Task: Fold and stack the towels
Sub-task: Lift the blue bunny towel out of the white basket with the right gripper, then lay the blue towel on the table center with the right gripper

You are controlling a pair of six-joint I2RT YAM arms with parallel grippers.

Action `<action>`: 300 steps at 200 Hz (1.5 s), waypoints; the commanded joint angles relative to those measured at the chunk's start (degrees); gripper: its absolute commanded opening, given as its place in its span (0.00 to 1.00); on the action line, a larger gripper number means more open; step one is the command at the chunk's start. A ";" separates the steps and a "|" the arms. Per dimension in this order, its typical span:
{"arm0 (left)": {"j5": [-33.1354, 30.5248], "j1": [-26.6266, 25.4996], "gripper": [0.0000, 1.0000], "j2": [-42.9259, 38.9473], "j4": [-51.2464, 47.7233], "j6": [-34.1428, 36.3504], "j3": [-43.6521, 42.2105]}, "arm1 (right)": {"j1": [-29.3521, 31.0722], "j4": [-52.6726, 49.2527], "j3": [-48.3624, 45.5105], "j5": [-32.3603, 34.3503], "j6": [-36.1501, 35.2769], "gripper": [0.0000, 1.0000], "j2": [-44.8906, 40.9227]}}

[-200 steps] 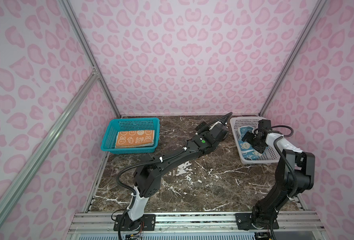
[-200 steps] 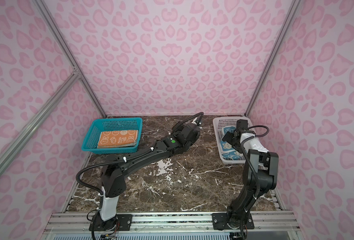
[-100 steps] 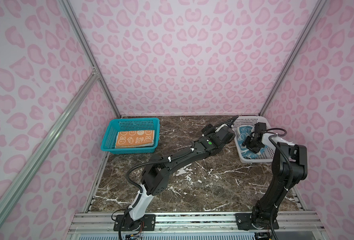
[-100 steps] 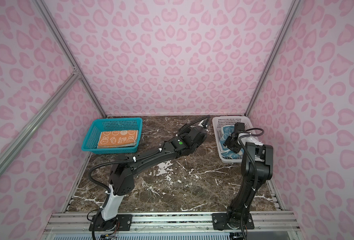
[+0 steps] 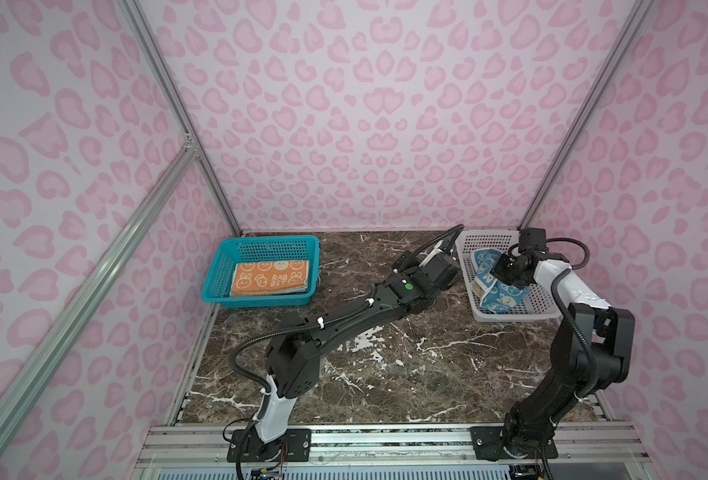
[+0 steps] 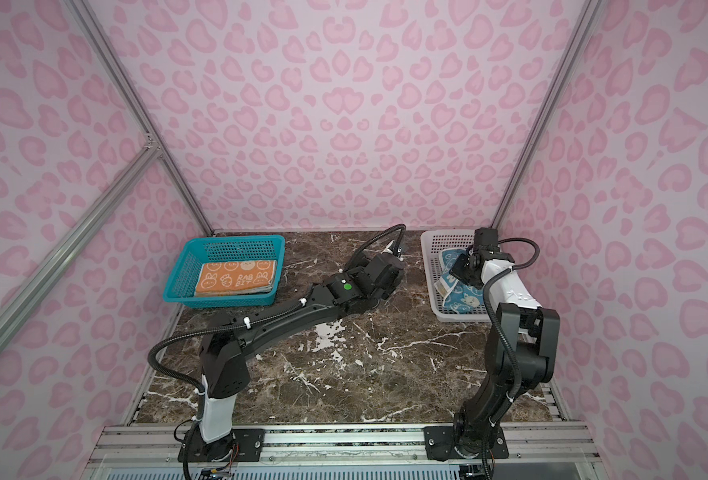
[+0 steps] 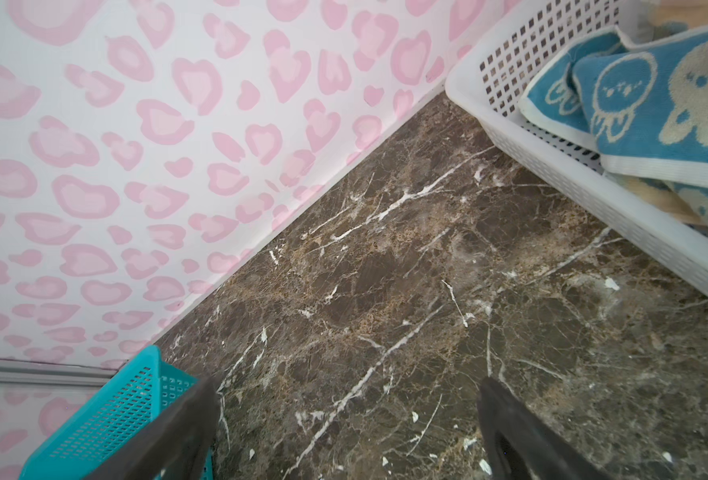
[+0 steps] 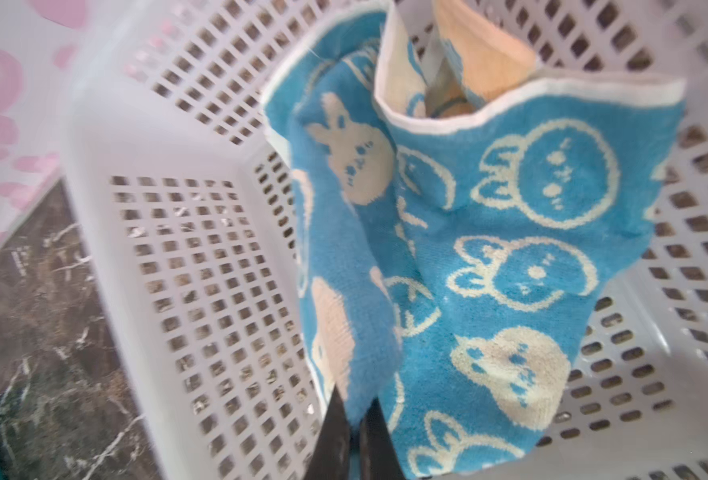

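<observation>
My right gripper should release the blue towel on the dark marble [image 5: 396, 316] between the teal and white baskets.
A crumpled blue towel [image 8: 510, 249] with white rabbits lies in the white basket [image 8: 202, 270] at the back right, seen in both top views [image 5: 500, 299] [image 6: 466, 301]. My right gripper [image 8: 354, 409] is shut on a raised fold of it, inside the basket [image 5: 495, 272]. The blue towel's own cream underside [image 8: 493, 54] shows behind and under it. An orange towel [image 5: 269, 279] lies folded flat in the teal basket [image 5: 219, 270]. My left gripper [image 7: 348, 386] is open over bare marble, just left of the white basket [image 5: 443, 270], holding nothing.
The dark marble table [image 5: 406, 365] lies between the two baskets. The left arm stretches diagonally across its middle. Pink patterned walls close in the back and both sides. The teal basket's corner [image 7: 136, 399] is beside a left finger.
My right gripper has closed on the blue towel's fold inside the white basket. The left arm has drawn back slightly left, away from that basket, still open.
</observation>
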 commanded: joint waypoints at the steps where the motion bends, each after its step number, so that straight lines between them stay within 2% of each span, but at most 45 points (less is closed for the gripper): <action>1: -1.72 0.03 0.98 -4.54 0.22 -4.94 -2.80 | 3.50 -5.62 4.69 0.74 -1.28 0.00 -3.29; 27: -0.53 0.30 0.98 -11.47 1.22 -9.37 -9.19 | 12.45 -12.61 16.43 3.43 -1.77 0.00 -5.82; 56: -1.71 0.38 0.98 -19.02 1.15 -14.64 -16.38 | 25.99 -20.82 35.29 7.85 -4.09 0.00 -3.60; 76: -3.13 0.47 0.98 -25.01 0.97 -18.12 -22.51 | 35.45 -22.03 44.49 9.95 -5.49 0.00 -2.09; 94: -4.24 0.47 0.98 -31.36 0.71 -21.14 -28.49 | 40.05 -20.34 47.83 9.02 -4.72 0.00 -2.80; 121: -6.64 0.55 0.98 -40.47 0.13 -23.95 -36.71 | 41.10 -15.04 43.86 5.99 -1.27 0.00 -5.97; 144: -9.31 0.86 0.98 -47.11 -0.71 -25.83 -42.20 | 39.46 -12.73 37.13 5.91 0.13 0.00 -6.77; 180: -8.81 2.22 0.98 -53.49 -1.45 -28.76 -48.64 | 33.61 -1.81 14.16 0.75 5.22 0.00 -8.45; 192: -7.98 2.49 0.98 -54.32 -2.03 -29.99 -50.21 | 32.10 0.53 7.95 0.54 5.56 0.10 -7.96; 207: -6.05 2.82 0.98 -54.67 -2.09 -31.52 -52.21 | 30.68 2.37 1.46 0.27 4.74 0.30 -7.02; 220: -4.49 3.01 0.98 -54.40 -2.61 -33.84 -53.72 | 29.91 0.37 -0.22 0.15 2.98 0.48 -5.84; 246: 0.01 3.46 0.98 -52.93 -4.31 -38.87 -56.08 | 31.17 -0.59 -3.89 0.95 -0.02 0.73 -7.51; 273: 4.69 3.46 0.98 -52.33 -5.29 -42.49 -58.51 | 34.84 -2.36 -6.62 2.36 -2.97 0.81 -8.19; 300: 8.39 3.46 0.98 -52.85 -5.30 -44.84 -61.07 | 37.74 -0.23 -11.38 3.26 -2.28 0.82 -7.39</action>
